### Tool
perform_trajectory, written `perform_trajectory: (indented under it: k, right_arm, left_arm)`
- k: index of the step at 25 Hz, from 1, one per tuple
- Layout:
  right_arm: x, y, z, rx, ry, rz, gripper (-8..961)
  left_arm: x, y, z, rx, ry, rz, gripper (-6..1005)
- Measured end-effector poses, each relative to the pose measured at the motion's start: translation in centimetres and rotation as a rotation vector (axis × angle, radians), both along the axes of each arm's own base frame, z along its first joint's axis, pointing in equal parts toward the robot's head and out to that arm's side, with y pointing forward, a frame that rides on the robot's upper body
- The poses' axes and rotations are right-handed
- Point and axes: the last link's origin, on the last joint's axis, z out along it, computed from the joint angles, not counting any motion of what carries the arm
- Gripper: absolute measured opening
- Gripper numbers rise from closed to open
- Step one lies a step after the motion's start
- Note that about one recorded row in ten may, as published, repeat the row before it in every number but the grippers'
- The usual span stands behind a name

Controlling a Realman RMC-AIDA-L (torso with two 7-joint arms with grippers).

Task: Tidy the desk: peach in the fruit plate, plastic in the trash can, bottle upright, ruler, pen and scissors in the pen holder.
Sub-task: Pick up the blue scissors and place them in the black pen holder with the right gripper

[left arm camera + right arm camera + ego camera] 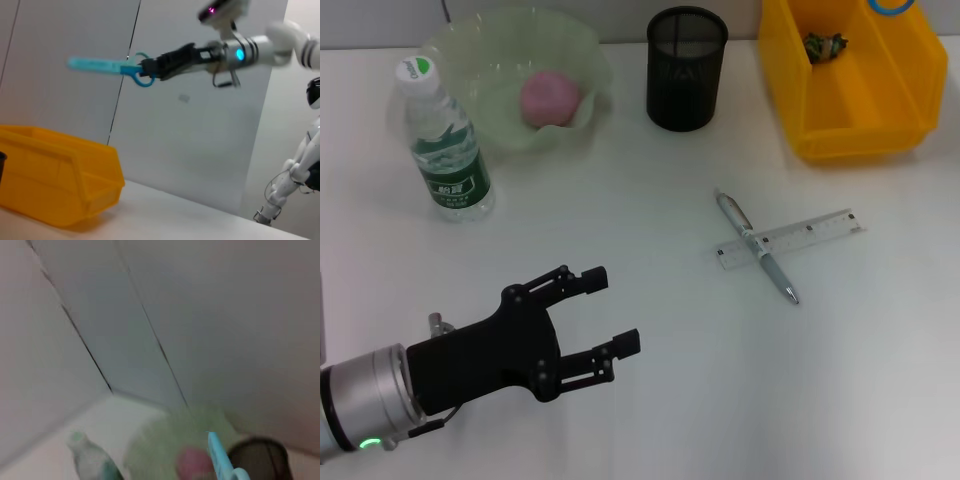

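Note:
Next, I let go of the scissors with my right gripper inside the black mesh pen holder (700, 42) (259, 456), between the green plate and the yellow bin.
My left gripper (618, 310) is open and empty, low over the table at the front left. In the left wrist view my right gripper (152, 69) is shut on the blue scissors (102, 65), held high in the air above the yellow bin (60, 175). Only a blue scissor ring (892, 5) shows at the top edge of the head view. The pen (757, 246) lies across the ruler (792, 240) at centre right. The peach (550, 97) sits in the green plate (470, 50). The bottle (445, 140) stands upright. The plastic scrap (825, 45) lies in the yellow bin (855, 110). The black mesh pen holder (686, 68) stands at the back centre.
In the right wrist view the scissors' blade (220, 460) points toward the pen holder (260, 460), with the peach (192, 462) and the bottle (90, 457) beyond. The white table (650, 400) stretches in front of the pen and ruler.

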Motion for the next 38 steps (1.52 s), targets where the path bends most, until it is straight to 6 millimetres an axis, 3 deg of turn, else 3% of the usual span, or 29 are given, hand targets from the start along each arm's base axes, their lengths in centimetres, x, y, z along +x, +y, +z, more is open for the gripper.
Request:
perform_trajectory:
  k: [1, 2, 3, 6, 7, 10, 12, 13, 17, 27, 38]
  right_arm:
    - [0.0, 0.0, 0.0, 0.000, 0.000, 0.000, 79]
    - [-1.7, 1.2, 0.0, -0.032, -0.089, -0.033, 79]
    - [-1.7, 1.2, 0.0, -0.032, -0.089, -0.033, 79]
    - [-4.2, 2.8, -0.7, -0.070, -0.207, -0.059, 79]
    - [-6.1, 3.8, -1.7, -0.086, -0.282, -0.059, 79]
    - [-7.4, 4.6, -2.7, -0.092, -0.342, -0.061, 79]
    - [-9.2, 5.7, -4.7, -0.104, -0.422, -0.052, 79]
    - [-9.2, 5.7, -4.7, -0.104, -0.422, -0.052, 80]
    - [-11.1, 7.0, -7.7, -0.084, -0.532, -0.052, 80]
    - [-11.2, 8.0, -11.8, -0.049, -0.658, -0.066, 79]
    - [-11.1, 8.3, -14.0, -0.001, -0.655, -0.045, 144]
  left_arm:
    - [0.0, 0.0, 0.0, 0.000, 0.000, 0.000, 817]
    - [0.0, 0.0, 0.0, 0.001, 0.000, -0.001, 817]
    - [0.0, -0.1, 0.0, 0.001, 0.000, -0.003, 817]
    - [0.0, -0.1, 0.0, 0.001, 0.000, -0.003, 817]
    - [0.0, -0.2, 0.0, 0.000, 0.000, -0.004, 817]
    - [-0.1, -0.2, 0.0, -0.002, 0.001, -0.006, 817]
    - [-0.1, -0.3, 0.0, -0.004, 0.002, -0.007, 817]
    - [-0.1, -0.3, 0.0, -0.005, 0.001, -0.007, 816]
    - [-0.1, -0.4, 0.0, -0.005, 0.001, -0.004, 816]
    - [-0.1, -0.5, 0.0, -0.003, -0.009, -0.003, 816]
    - [-0.1, -0.5, 0.2, -0.006, -0.012, -0.003, 815]
